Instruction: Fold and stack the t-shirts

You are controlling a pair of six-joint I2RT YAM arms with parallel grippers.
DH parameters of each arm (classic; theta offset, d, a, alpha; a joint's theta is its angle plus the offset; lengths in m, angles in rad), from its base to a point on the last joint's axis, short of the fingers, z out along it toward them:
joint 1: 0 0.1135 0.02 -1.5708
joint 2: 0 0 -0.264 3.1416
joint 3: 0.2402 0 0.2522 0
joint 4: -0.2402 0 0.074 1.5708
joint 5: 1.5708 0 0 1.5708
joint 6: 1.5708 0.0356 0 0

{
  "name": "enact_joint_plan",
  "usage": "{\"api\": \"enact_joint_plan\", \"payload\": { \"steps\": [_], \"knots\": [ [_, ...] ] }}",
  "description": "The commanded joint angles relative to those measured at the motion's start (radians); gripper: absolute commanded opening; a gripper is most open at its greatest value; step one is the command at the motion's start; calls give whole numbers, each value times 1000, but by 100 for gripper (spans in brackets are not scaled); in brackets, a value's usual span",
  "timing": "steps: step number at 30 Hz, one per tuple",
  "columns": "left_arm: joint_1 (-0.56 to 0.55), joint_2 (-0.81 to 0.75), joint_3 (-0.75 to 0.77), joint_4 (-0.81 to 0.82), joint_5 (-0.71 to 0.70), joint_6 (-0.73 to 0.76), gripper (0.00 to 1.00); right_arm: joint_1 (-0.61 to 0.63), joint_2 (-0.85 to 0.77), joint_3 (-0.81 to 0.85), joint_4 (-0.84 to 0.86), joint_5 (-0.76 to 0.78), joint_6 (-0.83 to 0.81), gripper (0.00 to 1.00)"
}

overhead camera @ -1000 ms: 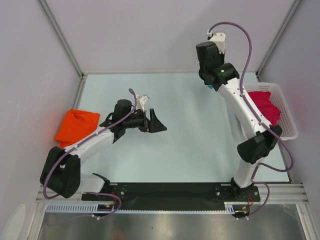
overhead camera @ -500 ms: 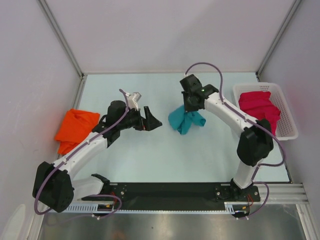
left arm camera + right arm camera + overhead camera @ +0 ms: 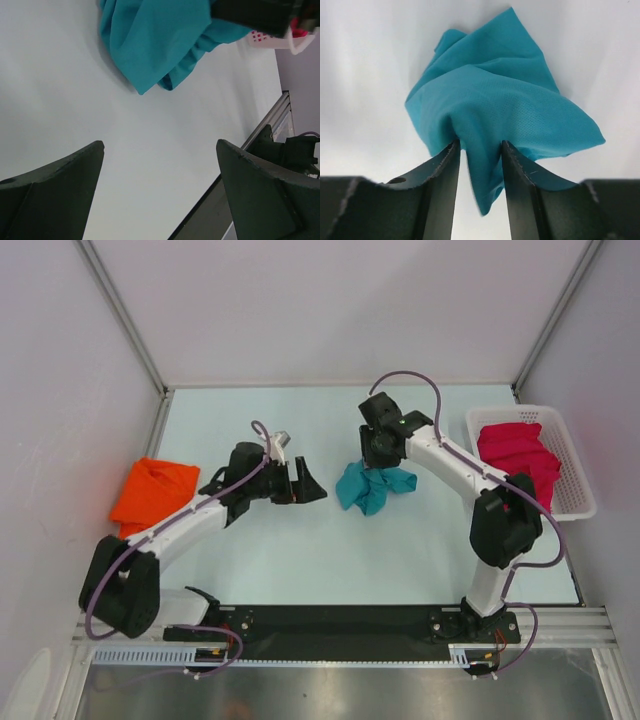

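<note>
The robot's left gripper goes next to the teal t-shirt's near-side corner (image 3: 371, 509) (image 3: 170, 85), the one closest to the table's front edge, and will close there.
The teal t-shirt (image 3: 372, 487) lies in a crumpled heap on the table, right of centre. My right gripper (image 3: 377, 453) stands just above its top. In the right wrist view the jaws (image 3: 480, 145) are a little apart, with a fold of the teal shirt (image 3: 495, 100) hanging loosely between them. My left gripper (image 3: 312, 486) is open and empty, just left of the heap, pointing at it; the teal shirt (image 3: 155, 40) fills the top of its view beyond the wide-open jaws (image 3: 160, 145). The orange t-shirt (image 3: 152, 495) lies bunched at the left edge. The magenta-pink t-shirt (image 3: 520, 455) is in the basket.
The white slotted basket (image 3: 580, 502) stands at the table's right edge, by the right arm's elbow. Its corner shows in the left wrist view (image 3: 260, 37). Metal frame posts and white walls close in the table on three sides.
My right arm swung from the back right down to the table's middle, bringing the teal shirt, which has now sunk into a heap. My left gripper moved slightly right toward it.
</note>
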Motion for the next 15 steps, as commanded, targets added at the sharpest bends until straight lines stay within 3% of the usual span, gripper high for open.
{"api": "enact_joint_plan", "payload": {
  "steps": [1,3,4,5,10,15],
  "knots": [
    [-18,124,-10,101,64,-40,100,-5,-83,-3,41,22,-14,41],
    [-35,165,-5,127,80,-48,100,-24,-74,-7,52,11,-23,29],
    [-42,197,-2,132,84,-54,100,-31,-63,-7,69,8,-31,11],
    [-56,210,2,137,86,-54,100,-48,-54,-6,82,2,-37,1],
    [-87,248,1,167,86,-72,100,-82,17,91,116,-12,-65,0],
    [-90,250,-11,172,83,-72,100,-71,83,223,37,-9,-69,0]
  ]
}}
